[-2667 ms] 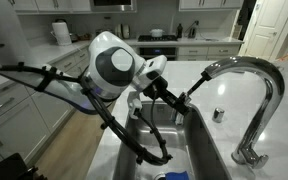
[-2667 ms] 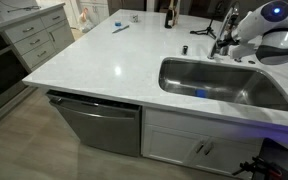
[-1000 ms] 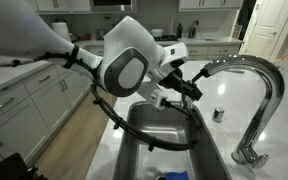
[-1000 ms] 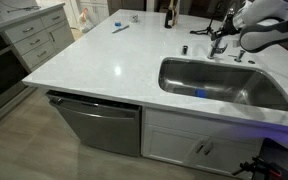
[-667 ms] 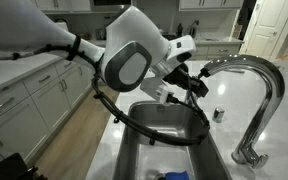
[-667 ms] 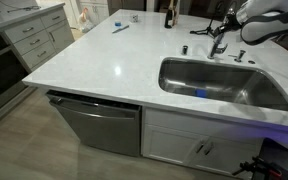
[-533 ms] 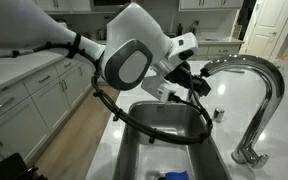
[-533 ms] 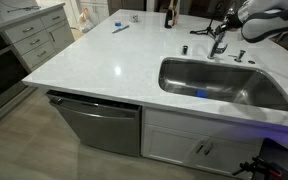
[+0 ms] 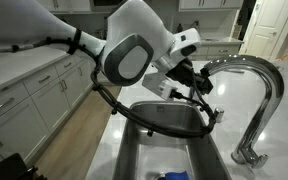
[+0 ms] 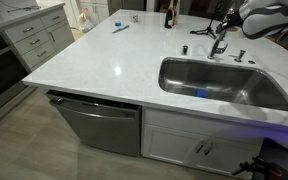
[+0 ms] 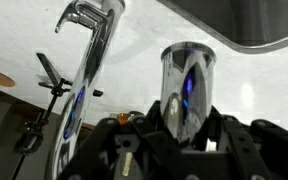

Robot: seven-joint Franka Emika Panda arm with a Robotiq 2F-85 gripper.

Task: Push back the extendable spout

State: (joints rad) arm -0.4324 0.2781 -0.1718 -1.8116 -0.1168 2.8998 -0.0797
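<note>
Next, my gripper releases the extendable spout against the open end of the faucet arch (image 9: 195, 91), above the sink. The spout is now just below that arch's end.
In the wrist view the extendable spout (image 11: 187, 80), a short shiny chrome cylinder, stands upright between my gripper's (image 11: 187, 128) two black fingers, which are shut on it. The arched chrome gooseneck faucet (image 11: 92, 62) rises to its left, apart from the extendable spout. No hose shows. In an exterior view my gripper (image 9: 198, 88) sits just below the open end of the faucet arch (image 9: 252, 68), above the sink (image 9: 162, 128); the extendable spout itself is partly hidden behind the fingers there. In an exterior view the faucet (image 10: 219, 40) stands behind the sink (image 10: 224, 82), with my arm above it.
A small round chrome cap (image 9: 219, 113) sits on the white counter beside the faucet base (image 9: 248, 155). A blue object (image 10: 200, 94) lies in the sink. A dark bottle (image 10: 168, 15) and a blue item (image 10: 120, 28) are at the counter's far side.
My arm has risen out of the sink area and swung toward the faucet's open end. In the last half second it shifted only slightly.
</note>
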